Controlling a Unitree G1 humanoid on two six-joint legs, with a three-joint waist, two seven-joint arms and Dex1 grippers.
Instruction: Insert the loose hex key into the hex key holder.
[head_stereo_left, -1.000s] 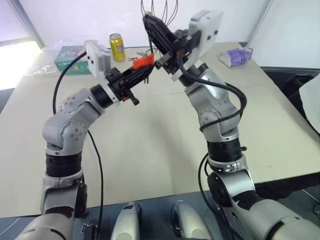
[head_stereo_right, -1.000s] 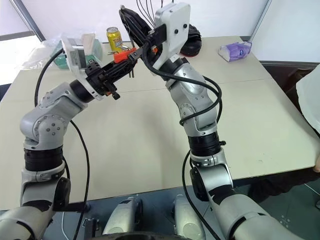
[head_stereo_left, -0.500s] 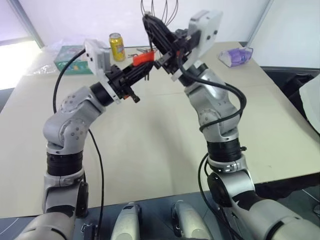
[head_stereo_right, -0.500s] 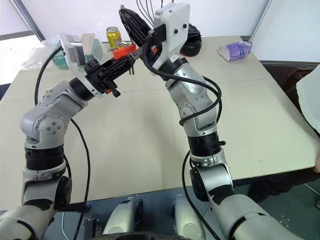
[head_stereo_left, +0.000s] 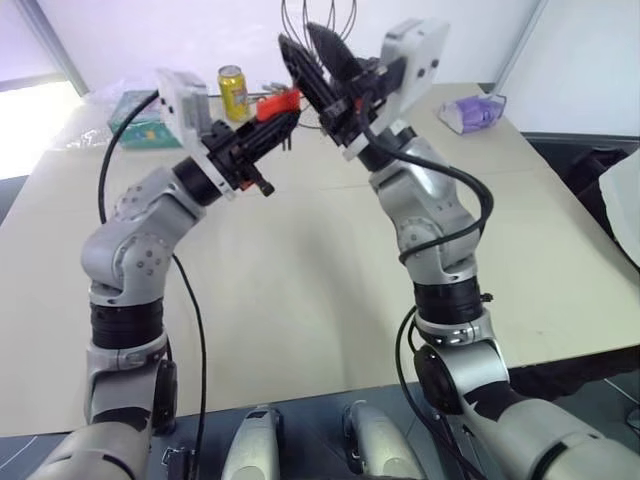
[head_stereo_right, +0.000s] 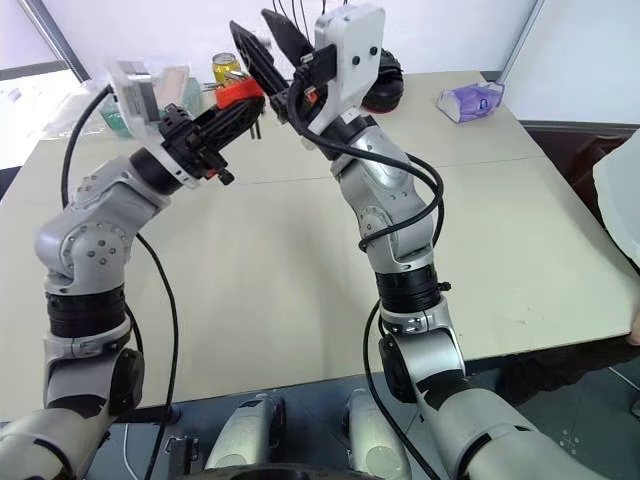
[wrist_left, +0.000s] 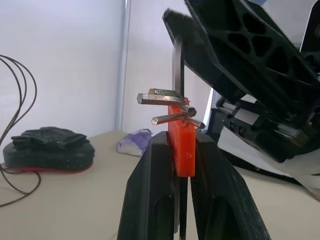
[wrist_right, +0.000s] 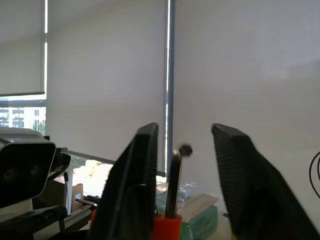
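My left gripper will put the orange-red hex key holder down on the bare middle of the beige table (head_stereo_left: 351, 263).
My left gripper (head_stereo_left: 280, 112) is shut on the orange-red hex key holder (head_stereo_left: 278, 101), held up above the table's far side. Short grey keys stick out of the holder (wrist_left: 182, 145). The loose hex key (wrist_right: 173, 185) stands upright with its lower end in the holder's top and its bent end uppermost. My right gripper (head_stereo_left: 300, 36) is open just above the holder. Its two black fingers (wrist_right: 137, 180) stand either side of the key and are apart from it. In the left wrist view the key (wrist_left: 177, 70) rises past one right finger.
The beige table (head_stereo_left: 300, 260) carries a yellow can (head_stereo_left: 234, 92) and a green tissue box (head_stereo_left: 135, 118) at the far left. A purple object (head_stereo_left: 470, 112) lies at the far right, and a black object and a thin wire stand sit at the back.
My right gripper has gone from shut to open, its fingers spreading away from the hex key. The key stays standing in the holder, still gripped by my left gripper.
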